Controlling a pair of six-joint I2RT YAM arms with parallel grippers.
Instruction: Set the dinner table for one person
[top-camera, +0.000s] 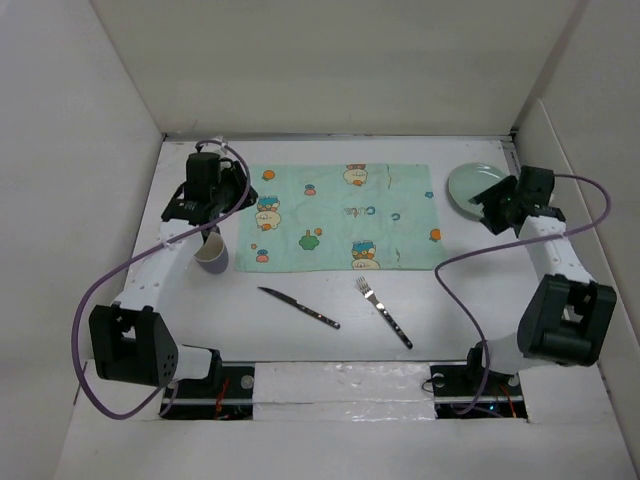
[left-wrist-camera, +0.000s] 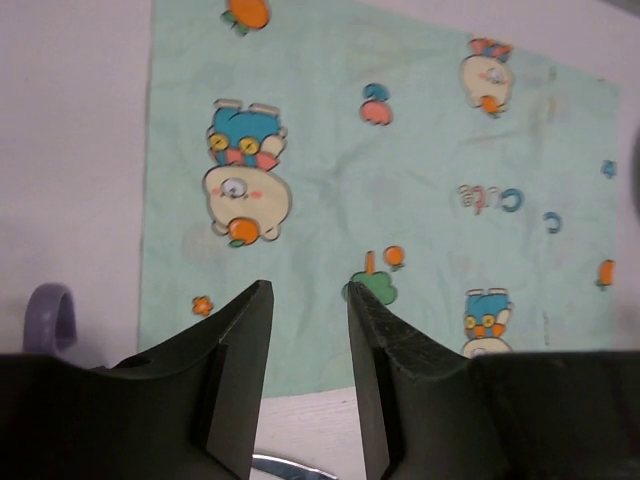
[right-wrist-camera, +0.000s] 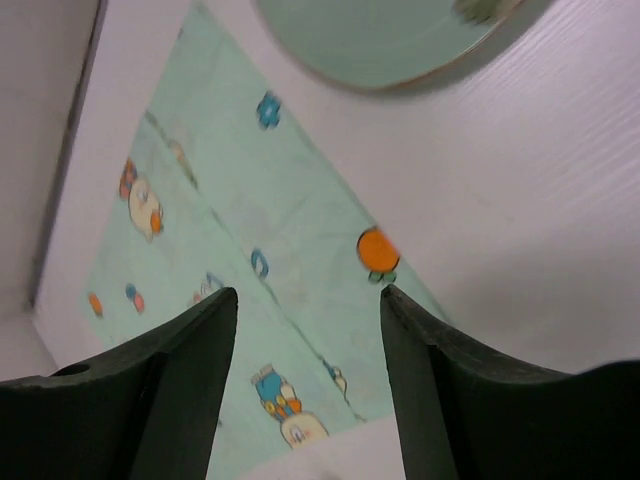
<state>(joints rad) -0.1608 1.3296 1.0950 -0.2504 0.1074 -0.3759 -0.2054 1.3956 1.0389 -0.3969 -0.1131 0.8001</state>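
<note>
The robot's right gripper needs to close on the front rim (top-camera: 487, 214) (right-wrist-camera: 497, 30) of the pale green plate, beside its flower print, to lift it toward the placemat.
The dinner table (top-camera: 240, 330) is a plain white top. A mint-green cartoon placemat (top-camera: 340, 215) lies flat at its back middle. My left gripper (top-camera: 243, 196) hovers over the mat's left edge, open with nothing between its fingers; in the left wrist view the gripper (left-wrist-camera: 310, 290) frames the placemat (left-wrist-camera: 400, 150). My right gripper (top-camera: 490, 207) hangs over the front right edge of a pale green plate (top-camera: 466, 184), open and empty. The right wrist view has the placemat (right-wrist-camera: 250, 220), with the plate (right-wrist-camera: 380, 40) at the top.
A lilac cup (top-camera: 212, 255) stands by the mat's front left corner; its handle (left-wrist-camera: 50, 315) shows in the left wrist view. A knife (top-camera: 298, 307) and a fork (top-camera: 383, 312) lie in front of the mat. White walls enclose the table on three sides.
</note>
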